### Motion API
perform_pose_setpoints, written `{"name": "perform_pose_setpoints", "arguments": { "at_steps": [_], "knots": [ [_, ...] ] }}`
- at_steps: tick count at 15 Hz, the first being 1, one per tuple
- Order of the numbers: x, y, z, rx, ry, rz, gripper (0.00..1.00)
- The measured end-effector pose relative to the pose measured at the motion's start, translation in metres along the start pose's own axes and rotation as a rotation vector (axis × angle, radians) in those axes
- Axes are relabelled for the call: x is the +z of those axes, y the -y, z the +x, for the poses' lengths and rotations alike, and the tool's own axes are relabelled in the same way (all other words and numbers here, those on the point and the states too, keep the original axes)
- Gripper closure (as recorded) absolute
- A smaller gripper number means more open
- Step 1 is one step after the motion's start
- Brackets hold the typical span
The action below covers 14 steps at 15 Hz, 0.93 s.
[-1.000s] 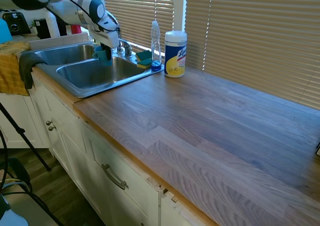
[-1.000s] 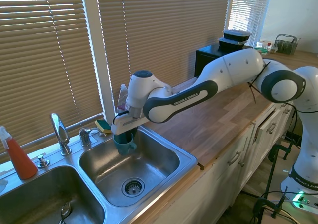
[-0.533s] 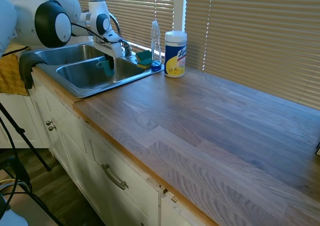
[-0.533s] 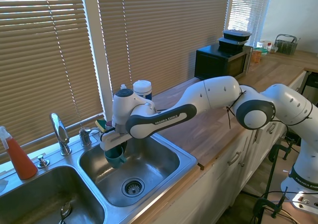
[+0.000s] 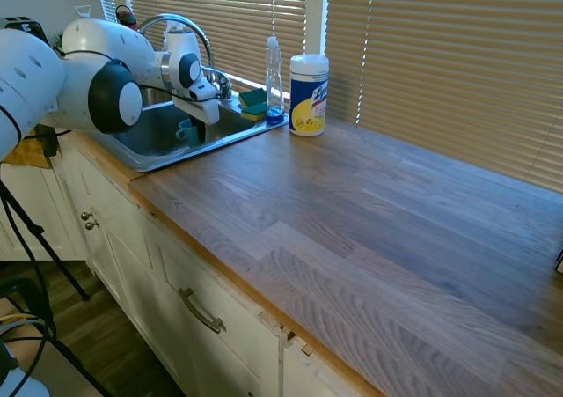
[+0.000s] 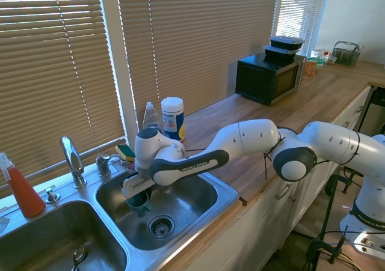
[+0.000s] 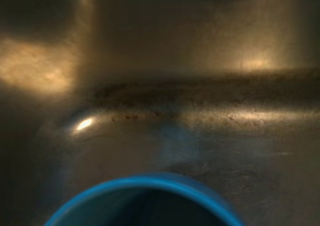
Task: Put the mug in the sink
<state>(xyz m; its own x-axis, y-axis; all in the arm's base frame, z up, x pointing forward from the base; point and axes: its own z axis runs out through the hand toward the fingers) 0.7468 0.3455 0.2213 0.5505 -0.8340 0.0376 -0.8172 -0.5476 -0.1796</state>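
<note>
The robot's gripper needs to release the teal-blue mug, now low inside the sink's basin, on the bottom of the steel sink's basin (image 5: 186, 142), straight below where the mug hangs.
The teal-blue mug (image 6: 139, 202) hangs upright, low inside the right basin of the steel sink (image 6: 224, 193), close to the basin floor and to the left of the drain (image 6: 160, 226). My gripper (image 6: 138, 191) comes down on the mug from above and is shut on its rim. From the other side, the mug (image 5: 186, 134) shows just below the gripper (image 5: 197, 121), down inside the sink (image 5: 176, 158). In the wrist view the mug's blue rim (image 7: 145, 183) curves along the bottom, with the sink's steel wall (image 7: 200, 60) behind it.
A curved chrome faucet (image 6: 71, 157) rises behind the basins. A white-and-yellow wipes canister (image 5: 309, 95), a clear bottle (image 5: 274, 71) and sponges (image 5: 253, 103) stand at the sink's back corner. A red spray bottle (image 6: 21, 190) stands at the left. A black microwave (image 6: 269, 77) sits far along the wooden counter.
The gripper has carried the mug down from rim height to deep in the right basin, drifting a little toward the basin's left side. The arm has folded lower over the counter.
</note>
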Motion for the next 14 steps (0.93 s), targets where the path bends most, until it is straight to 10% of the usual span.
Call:
{"name": "perform_pose_setpoints", "arguments": {
  "at_steps": [5, 6, 14],
  "knots": [
    [0.013, -0.002, -0.006, 0.004, 0.037, -0.016, 1.0],
    [0.016, -0.003, -0.007, 0.005, 0.04, -0.018, 0.0],
    [0.022, -0.003, -0.004, 0.009, 0.038, -0.007, 0.0]
  ]
}}
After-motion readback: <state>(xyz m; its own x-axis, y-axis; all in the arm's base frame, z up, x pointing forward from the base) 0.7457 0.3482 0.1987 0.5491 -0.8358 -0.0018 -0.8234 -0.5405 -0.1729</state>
